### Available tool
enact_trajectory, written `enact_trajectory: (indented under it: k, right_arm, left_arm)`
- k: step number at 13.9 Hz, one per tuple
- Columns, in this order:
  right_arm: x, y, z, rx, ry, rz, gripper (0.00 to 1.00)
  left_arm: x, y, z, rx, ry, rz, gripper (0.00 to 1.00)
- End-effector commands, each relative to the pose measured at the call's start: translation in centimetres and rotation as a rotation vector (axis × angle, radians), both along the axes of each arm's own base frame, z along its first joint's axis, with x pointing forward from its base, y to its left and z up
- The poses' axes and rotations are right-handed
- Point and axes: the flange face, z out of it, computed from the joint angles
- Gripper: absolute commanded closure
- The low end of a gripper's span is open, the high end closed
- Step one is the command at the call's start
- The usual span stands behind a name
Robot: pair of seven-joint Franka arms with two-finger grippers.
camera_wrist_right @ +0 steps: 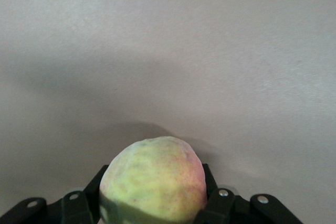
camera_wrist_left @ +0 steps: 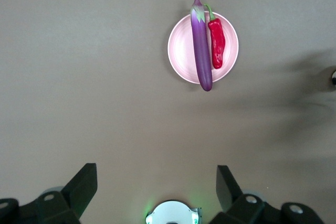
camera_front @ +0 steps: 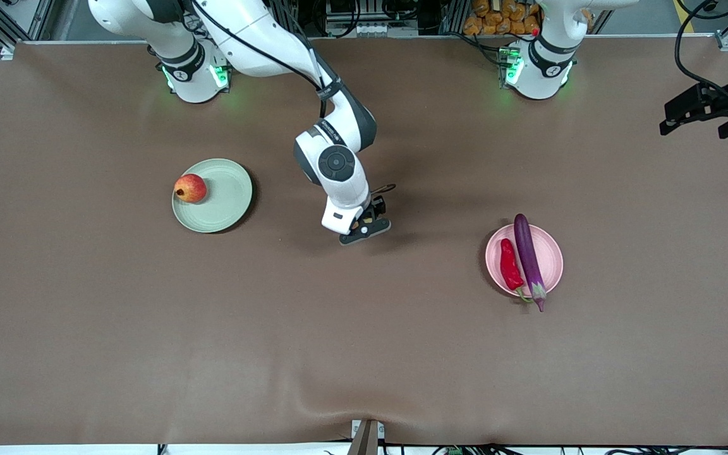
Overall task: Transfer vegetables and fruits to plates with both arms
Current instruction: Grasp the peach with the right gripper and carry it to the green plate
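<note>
The robot's right gripper needs to release the peach next to the red-orange fruit, on the green plate's rim side [camera_front: 225, 170] toward the arm bases.
My right gripper [camera_front: 366, 226] is low over the middle of the table between the two plates. In the right wrist view it [camera_wrist_right: 155, 176] is shut on the yellowish-pink peach [camera_wrist_right: 152, 177]; in the front view the hand hides the peach. The red-orange pomegranate-like fruit [camera_front: 190, 188] sits on the pale green plate [camera_front: 222, 199] toward the right arm's end. The purple eggplant [camera_front: 529, 256] and the red chili pepper [camera_front: 510, 264] lie side by side on the pale pink plate [camera_front: 552, 254], which also shows in the left wrist view [camera_wrist_left: 181, 51]. My left gripper [camera_front: 696, 126] is open and empty, held high at the left arm's end.
The brown table cloth [camera_front: 364, 354] has a raised wrinkle at the edge nearest the front camera. The two arm bases [camera_front: 193, 76] stand along the table edge farthest from that camera. The left arm's base also shows in the left wrist view [camera_wrist_left: 173, 213].
</note>
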Motion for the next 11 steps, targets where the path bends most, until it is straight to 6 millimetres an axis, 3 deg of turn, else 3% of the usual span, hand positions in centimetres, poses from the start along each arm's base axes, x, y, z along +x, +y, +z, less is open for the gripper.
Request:
enact_trajectory:
  k: [1,3,5,8,10,11]
  right_arm:
    - [2.9,-5.0,6.2,0.013,0.023,-0.090,0.76]
    - [6.0,-11.7,11.3,0.015,0.074,-0.166,0.76]
    - [7.1,-17.1,14.0,0.002,0.121,-0.218,0.76]
    - [6.3,-25.4,12.5,-0.118,0.123,-0.222,0.76]
    - [5.2,-31.6,10.1,-0.128,0.175,-0.235,0.76]
    - [4.6,-33.8,8.7,-0.132,0.203,-0.220,0.76]
  left_arm:
    - [-0.2,-1.0,-0.3,-0.013,0.008,-0.004,0.00]
    - [1.6,-1.8,-2.2,-0.007,0.044,0.023,0.00]
    - [3.9,-2.4,-1.7,-0.001,0.020,0.040,0.00]
    - [3.2,-5.0,-1.5,0.015,0.021,0.031,0.00]
    - [2.0,-5.0,-1.3,0.017,0.022,0.040,0.00]
    - [1.4,-5.1,-1.4,0.018,0.025,0.042,0.00]
